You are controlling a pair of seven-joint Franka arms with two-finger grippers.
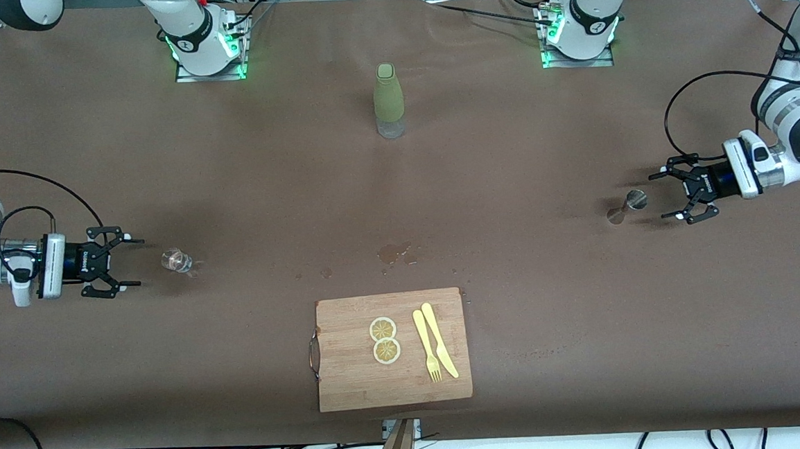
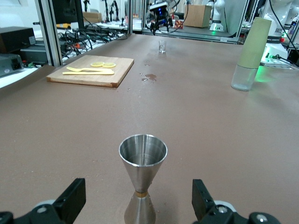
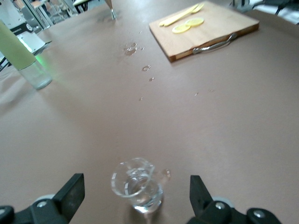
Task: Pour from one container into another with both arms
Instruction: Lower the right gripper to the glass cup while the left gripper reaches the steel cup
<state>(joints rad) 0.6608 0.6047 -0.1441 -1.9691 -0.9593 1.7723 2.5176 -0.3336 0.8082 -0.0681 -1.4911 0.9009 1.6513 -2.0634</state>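
Note:
My right gripper needs to grip the small clear glass (image 1: 178,260) (image 3: 144,190) around its sides, below its rim, so that its opening stays free for pouring.
A steel hourglass-shaped jigger (image 1: 626,207) stands upright on the brown table at the left arm's end. My left gripper (image 1: 676,196) is open beside it, low over the table; in the left wrist view the jigger (image 2: 142,177) stands just ahead of the gap between the two black fingers (image 2: 70,199), apart from both. A small clear glass (image 1: 176,260) stands at the right arm's end. My right gripper (image 1: 128,263) is open beside it. The glass (image 3: 137,185) shows ahead of the spread fingers (image 3: 71,193), touching neither.
A green-sleeved bottle (image 1: 389,100) stands mid-table near the arm bases. A wooden cutting board (image 1: 344,384) with two lemon slices (image 1: 384,339), a yellow fork and knife (image 1: 434,347) lies near the front edge. Small wet spots (image 1: 393,252) mark the table between board and bottle.

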